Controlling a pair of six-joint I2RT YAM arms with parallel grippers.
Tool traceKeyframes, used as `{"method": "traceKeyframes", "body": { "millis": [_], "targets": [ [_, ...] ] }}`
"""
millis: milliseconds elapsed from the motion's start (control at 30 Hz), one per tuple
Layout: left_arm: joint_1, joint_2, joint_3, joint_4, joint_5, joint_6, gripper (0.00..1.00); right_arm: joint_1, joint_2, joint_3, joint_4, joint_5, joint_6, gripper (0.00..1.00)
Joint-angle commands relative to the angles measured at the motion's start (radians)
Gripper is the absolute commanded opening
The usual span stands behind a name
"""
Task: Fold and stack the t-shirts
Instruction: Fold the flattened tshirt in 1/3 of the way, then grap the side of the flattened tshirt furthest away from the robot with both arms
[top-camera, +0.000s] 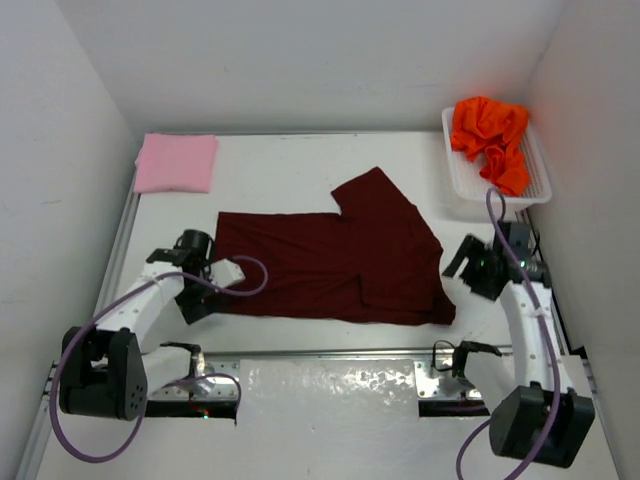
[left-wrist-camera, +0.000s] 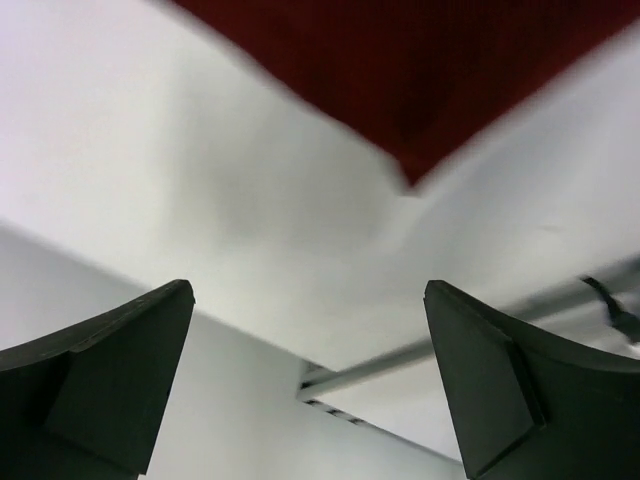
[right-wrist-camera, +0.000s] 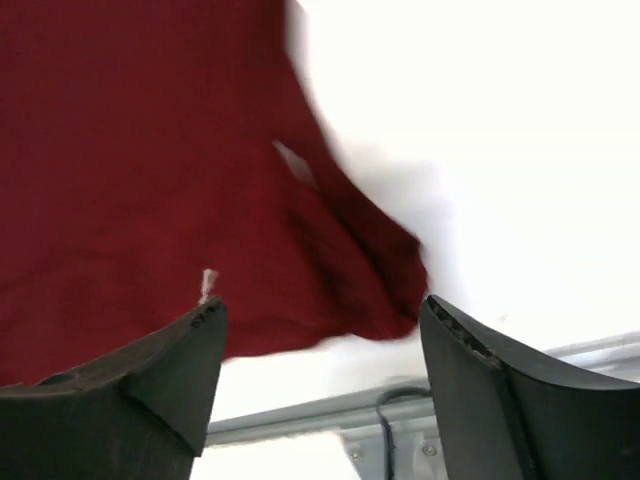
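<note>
Next, the left gripper moves to the back corner (top-camera: 220, 215) nearest the folded pink t-shirt and closes there on the maroon t-shirt.
The dark maroon t-shirt (top-camera: 330, 265) lies spread flat in the middle of the table, one sleeve pointing toward the back. A light pink t-shirt (top-camera: 176, 163) rests folded at the back left. The bright orange t-shirt (top-camera: 490, 135) is bunched up in the white basket (top-camera: 462, 185). My left gripper (top-camera: 205, 295) hovers open by the maroon shirt's near left corner (left-wrist-camera: 420, 70), with nothing between its fingers (left-wrist-camera: 310, 290). My right gripper (top-camera: 468, 272) stands open just off the shirt's near right corner (right-wrist-camera: 150, 150), also holding nothing (right-wrist-camera: 320, 305).
A metal rail (top-camera: 320, 352) runs along the table's near edge between the two arm bases. White walls close in the table on the left, back and right. The basket sits against the right wall at the back.
</note>
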Motion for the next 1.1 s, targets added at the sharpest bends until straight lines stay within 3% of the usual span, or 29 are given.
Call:
{"method": "traceKeyframes", "body": {
  "millis": [0,33,67,133,267,300,333,433,467,533,600,700,833,1067],
  "targets": [
    [0.041,0.007,0.187,0.082,0.007,-0.033,1.00,0.077,0.082,0.297,0.054,-0.039,-0.092,0.73],
    [0.044,0.040,0.289,0.135,0.047,-0.062,1.00,0.129,0.130,0.368,0.047,0.011,-0.127,0.73],
    [0.052,0.065,0.347,0.165,0.067,-0.098,1.00,0.259,0.185,0.449,0.016,0.059,-0.153,0.73],
    [0.089,0.169,0.519,0.220,0.182,-0.225,1.00,0.347,0.380,0.678,-0.008,0.070,-0.215,0.74],
    [0.220,0.358,0.741,0.262,0.414,-0.456,0.97,0.349,0.725,1.063,0.007,-0.031,-0.235,0.74],
    [0.224,0.433,0.787,0.256,0.429,-0.469,0.90,0.349,0.871,1.131,0.007,-0.034,-0.239,0.74],
    [0.224,0.468,0.806,0.239,0.448,-0.486,0.75,0.349,0.953,1.200,-0.015,-0.034,-0.242,0.74],
    [0.222,0.593,0.841,0.237,0.514,-0.569,0.57,0.352,1.272,1.488,-0.047,-0.023,-0.250,0.72],
    [0.222,0.619,0.847,0.243,0.526,-0.624,0.56,0.349,1.349,1.625,-0.051,-0.014,-0.249,0.72],
    [0.224,0.703,0.875,0.252,0.525,-0.670,0.58,0.349,1.550,1.744,-0.049,0.015,-0.226,0.72],
    [0.231,0.763,0.886,0.277,0.537,-0.718,0.64,0.349,1.624,1.754,0.076,0.015,-0.183,0.72],
    [0.244,0.814,0.899,0.300,0.551,-0.754,0.68,0.350,1.638,1.630,0.236,0.001,-0.114,0.72],
    [0.260,0.863,0.890,0.355,0.554,-0.794,0.71,0.353,1.756,1.740,0.228,0.046,-0.104,0.71],
    [0.259,0.979,0.895,0.401,0.583,-0.840,0.71,0.383,1.784,1.667,0.260,0.072,-0.121,0.67]
  ]
}}
